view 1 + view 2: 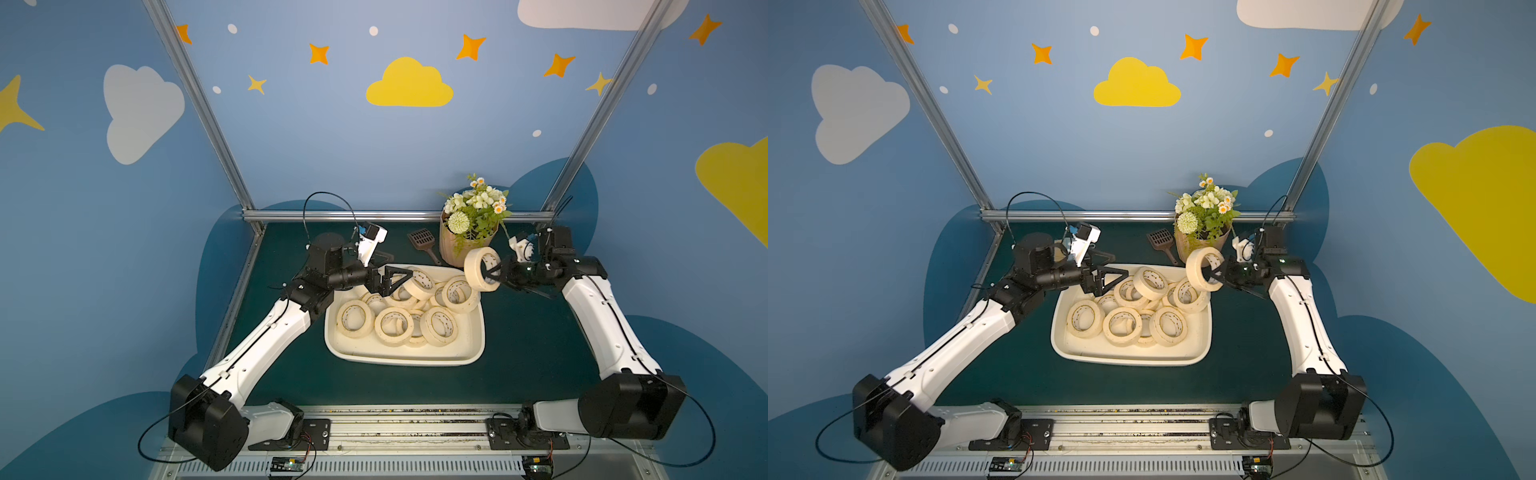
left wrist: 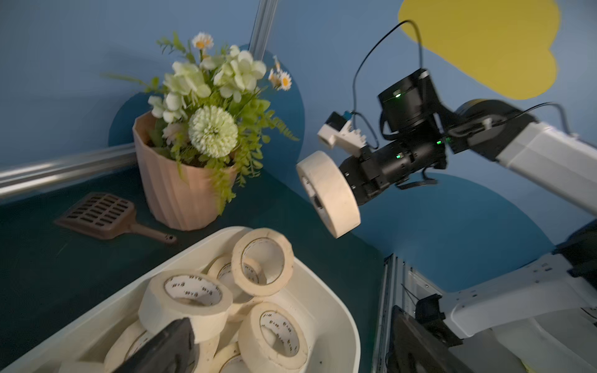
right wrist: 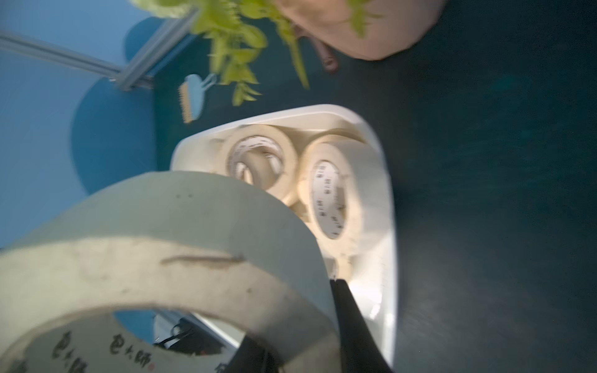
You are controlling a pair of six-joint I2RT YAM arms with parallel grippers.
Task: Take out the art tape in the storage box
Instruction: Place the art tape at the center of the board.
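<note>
The roll of art tape, now hanging above the box's far corner, will be let go by my right gripper on the dark green table [image 1: 545, 285] close to its side rail.
The storage box [image 1: 405, 360] [image 1: 1129, 360] is a shallow cream-white tub in the middle of the dark green table. Several cream rolls of art tape [image 1: 394, 326] [image 1: 1122, 326] [image 2: 187, 302] [image 3: 326, 193] lie piled inside it. My right gripper [image 1: 494, 272] [image 1: 1214, 274] [image 3: 307, 339] is shut on one roll of art tape [image 1: 478, 268] [image 1: 1199, 266] [image 2: 329, 193] [image 3: 161, 258], one finger through its core. That roll hangs on edge above the box's far right corner. My left gripper [image 1: 395, 266] [image 1: 1115, 266] [image 2: 290, 352] stands open and empty over the box's far left corner.
A ribbed tan flower pot [image 1: 457, 249] [image 2: 174, 193] with white and green flowers stands just behind the held roll. A brown slotted scoop [image 1: 422, 239] [image 2: 100, 214] lies beside it. A small light-blue brush [image 3: 192, 97] sits near the far left frame post.
</note>
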